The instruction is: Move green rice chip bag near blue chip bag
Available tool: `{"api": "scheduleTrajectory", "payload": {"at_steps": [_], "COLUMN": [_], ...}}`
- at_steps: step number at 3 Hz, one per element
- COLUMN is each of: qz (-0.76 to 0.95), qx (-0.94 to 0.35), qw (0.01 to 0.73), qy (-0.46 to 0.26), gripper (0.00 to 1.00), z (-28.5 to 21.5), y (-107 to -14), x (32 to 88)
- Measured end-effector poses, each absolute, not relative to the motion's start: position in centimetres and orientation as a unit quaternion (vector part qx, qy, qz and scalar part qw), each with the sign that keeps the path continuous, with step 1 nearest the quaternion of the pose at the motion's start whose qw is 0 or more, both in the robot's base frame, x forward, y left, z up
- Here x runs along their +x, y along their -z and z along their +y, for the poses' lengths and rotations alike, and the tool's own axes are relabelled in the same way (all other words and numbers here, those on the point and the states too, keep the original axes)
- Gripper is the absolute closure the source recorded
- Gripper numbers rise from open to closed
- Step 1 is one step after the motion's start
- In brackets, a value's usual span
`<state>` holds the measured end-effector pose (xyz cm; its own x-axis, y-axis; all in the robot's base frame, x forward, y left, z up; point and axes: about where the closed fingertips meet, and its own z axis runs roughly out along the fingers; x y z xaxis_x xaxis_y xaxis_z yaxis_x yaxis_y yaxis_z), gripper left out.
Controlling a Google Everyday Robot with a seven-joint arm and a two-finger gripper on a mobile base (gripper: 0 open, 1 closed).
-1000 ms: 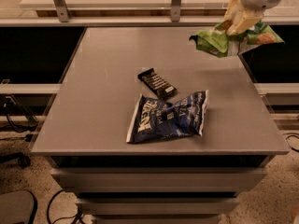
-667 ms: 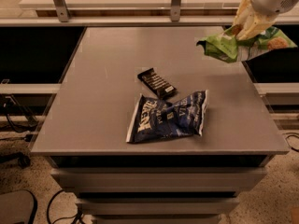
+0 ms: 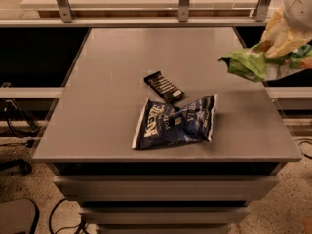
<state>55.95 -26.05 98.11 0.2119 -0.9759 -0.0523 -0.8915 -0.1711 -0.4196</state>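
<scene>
The green rice chip bag, hanging over the table's edge now, will be let go by my gripper on the grey table (image 3: 249, 104), close beside the blue chip bag.
The green rice chip bag (image 3: 253, 65) hangs in the air over the table's right edge, crumpled, light green with white and orange patches. My gripper (image 3: 285, 33) is at the far upper right, above the bag, shut on its top. The blue chip bag (image 3: 175, 123) lies flat on the grey table (image 3: 122, 72) near the front middle, dark navy with white lettering. The held bag is up and to the right of the blue bag, well apart from it.
A small black bar wrapper (image 3: 164, 87) lies just behind the blue bag. A rail with metal posts (image 3: 184, 1) runs along the back of the table. Dark gaps flank the table; cables (image 3: 14, 123) lie on the floor at left.
My gripper has carried the green bag further to the right and slightly down, past the table's right edge. The blue bag and black wrapper have not moved.
</scene>
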Motion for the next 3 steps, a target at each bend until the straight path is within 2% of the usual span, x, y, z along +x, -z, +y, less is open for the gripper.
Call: {"api": "scheduleTrajectory", "payload": {"at_steps": [3], "qz": [0.607], "qx": [-0.773], "qw": [0.163], "qy": [0.088], "gripper": [1.00], "z": [-24.2], "y": [-95.8], "x": [49.7]}}
